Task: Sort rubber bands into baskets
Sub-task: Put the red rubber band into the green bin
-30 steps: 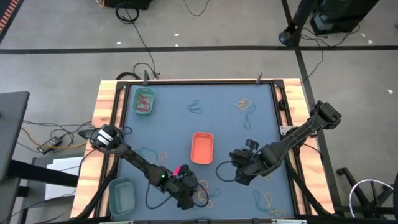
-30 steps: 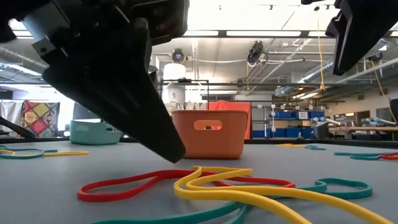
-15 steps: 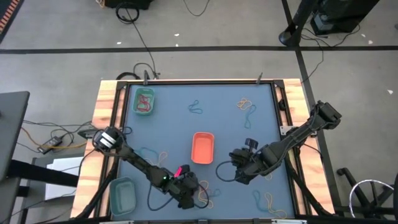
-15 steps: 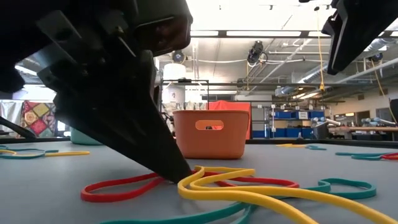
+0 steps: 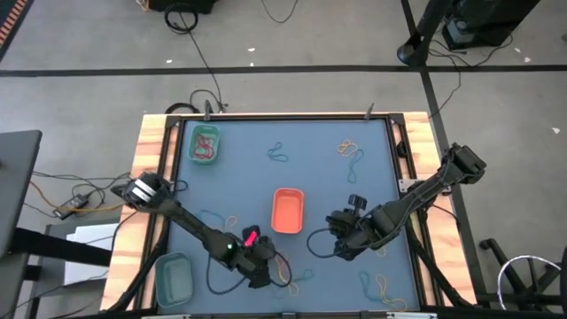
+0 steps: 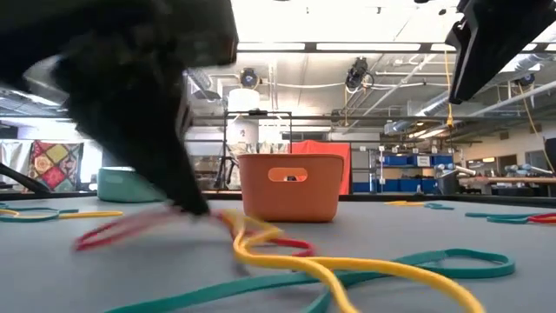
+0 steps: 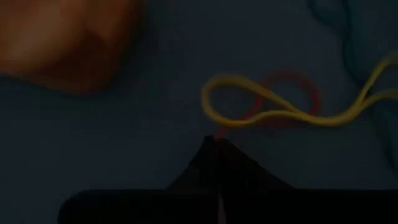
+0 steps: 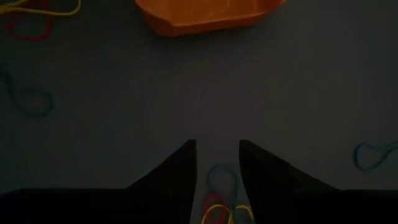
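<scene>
The robot's left gripper will release the red rubber band onto the red rubber bands inside the bright green basket (image 5: 205,150).
My left gripper (image 5: 260,271) is near the table's front edge, shut on a red rubber band (image 7: 292,99) from a small pile with a yellow band (image 7: 249,106) and a teal band (image 6: 417,261). My right gripper (image 8: 216,158) hovers open to the right of the orange basket (image 5: 287,211); teal and yellow bands (image 8: 221,186) lie on the mat below its fingers. The bright green basket (image 5: 205,144), at the far left, holds red bands. The dull teal basket (image 5: 174,276) stands at the near left. My left gripper pinches the red band near its middle between its two fingertips, coming from above at a slant. The band runs from the tips under the yellow band to its loop (image 7: 306,93) on the mat. In the low view its held part (image 6: 122,230) is off the mat.
More loose bands lie on the blue mat: teal (image 5: 278,154) at the far middle, yellow and teal (image 5: 350,149) at the far right, several (image 5: 381,285) at the near right. Wooden rails (image 5: 146,151) frame the table. Black cables lie on the floor beyond.
My left gripper has come down onto the band pile, shut on the red band and drawn up and toward the table's left edge. The red band's held part has risen off the mat and the band has slid left, dragging the yellow band's loop with it.
</scene>
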Controlling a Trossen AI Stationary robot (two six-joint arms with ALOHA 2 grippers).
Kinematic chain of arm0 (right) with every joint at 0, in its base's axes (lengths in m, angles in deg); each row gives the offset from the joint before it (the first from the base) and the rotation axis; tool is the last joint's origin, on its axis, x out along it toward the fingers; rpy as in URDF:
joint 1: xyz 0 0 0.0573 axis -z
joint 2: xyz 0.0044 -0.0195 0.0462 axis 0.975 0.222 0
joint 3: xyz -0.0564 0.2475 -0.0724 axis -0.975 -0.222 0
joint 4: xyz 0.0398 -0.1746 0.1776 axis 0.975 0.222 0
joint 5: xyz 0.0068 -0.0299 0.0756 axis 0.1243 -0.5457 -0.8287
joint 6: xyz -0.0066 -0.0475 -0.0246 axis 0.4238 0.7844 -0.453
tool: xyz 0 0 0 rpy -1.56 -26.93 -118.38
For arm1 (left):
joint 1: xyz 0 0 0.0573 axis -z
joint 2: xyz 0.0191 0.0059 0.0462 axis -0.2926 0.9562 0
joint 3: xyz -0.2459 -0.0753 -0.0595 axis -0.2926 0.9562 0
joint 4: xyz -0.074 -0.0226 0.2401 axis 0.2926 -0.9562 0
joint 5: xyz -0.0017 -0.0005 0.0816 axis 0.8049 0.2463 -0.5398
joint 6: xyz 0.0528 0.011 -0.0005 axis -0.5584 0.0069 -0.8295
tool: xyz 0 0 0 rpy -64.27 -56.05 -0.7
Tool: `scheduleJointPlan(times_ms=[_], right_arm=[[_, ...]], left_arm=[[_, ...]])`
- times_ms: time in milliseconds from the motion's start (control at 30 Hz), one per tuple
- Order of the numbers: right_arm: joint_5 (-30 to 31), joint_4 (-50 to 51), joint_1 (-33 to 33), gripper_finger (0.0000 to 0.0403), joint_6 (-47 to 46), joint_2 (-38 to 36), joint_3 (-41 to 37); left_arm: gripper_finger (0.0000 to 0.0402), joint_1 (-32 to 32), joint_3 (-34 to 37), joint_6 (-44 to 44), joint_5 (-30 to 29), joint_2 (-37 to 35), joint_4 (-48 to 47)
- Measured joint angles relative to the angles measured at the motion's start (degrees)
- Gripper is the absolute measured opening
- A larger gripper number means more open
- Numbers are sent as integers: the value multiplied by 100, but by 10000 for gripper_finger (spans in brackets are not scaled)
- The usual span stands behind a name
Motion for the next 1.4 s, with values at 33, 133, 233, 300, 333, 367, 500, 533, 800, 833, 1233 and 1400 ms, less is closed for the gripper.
scheduleJointPlan(times_ms=[33, 133, 233, 300, 333, 367, 500, 533, 800, 833, 1233, 1400], right_arm=[[70, -2, 1, 133, -2, 0, -1], [146, -3, 39, 133, -45, 0, -1], [251, -8, 99, 133, -77, 0, -2], [258, -19, 166, 133, -81, 0, -26], [256, -18, 201, 133, -89, 0, -50], [252, -32, 240, 133, -92, 0, -78], [180, -153, 386, 133, -108, 0, -206], [113, -212, 427, 133, -110, 0, -237], [-140, -651, 671, 133, -502, 0, -321], [-169, -671, 690, 133, -600, 0, -321], [-527, -633, 796, 133, -1721, 0, -325], [-529, -620, 752, 133, -2073, 0, -325]], left_arm=[[2, -38, -6, 2, -20, -146, -166], [1, -112, -9, 2, -40, -535, -556], [1, -168, -9, -108, -23, -991, -667], [1, -192, -22, -305, -37, -1340, -680], [1, -218, -25, -336, -75, -1512, -753], [1, -245, -25, -339, -151, -1674, -924], [1, -461, -25, -145, -533, -2366, -1910], [1, -552, -25, -30, -652, -2535, -2196], [0, -1838, -27, 169, -988, -3459, -4342], [0, -2039, -27, 154, -992, -3528, -4553], [0, -4960, 642, -1799, -649, -4176, -4612], [0, -6243, 1361, -2523, -58, -4354, -3855]])
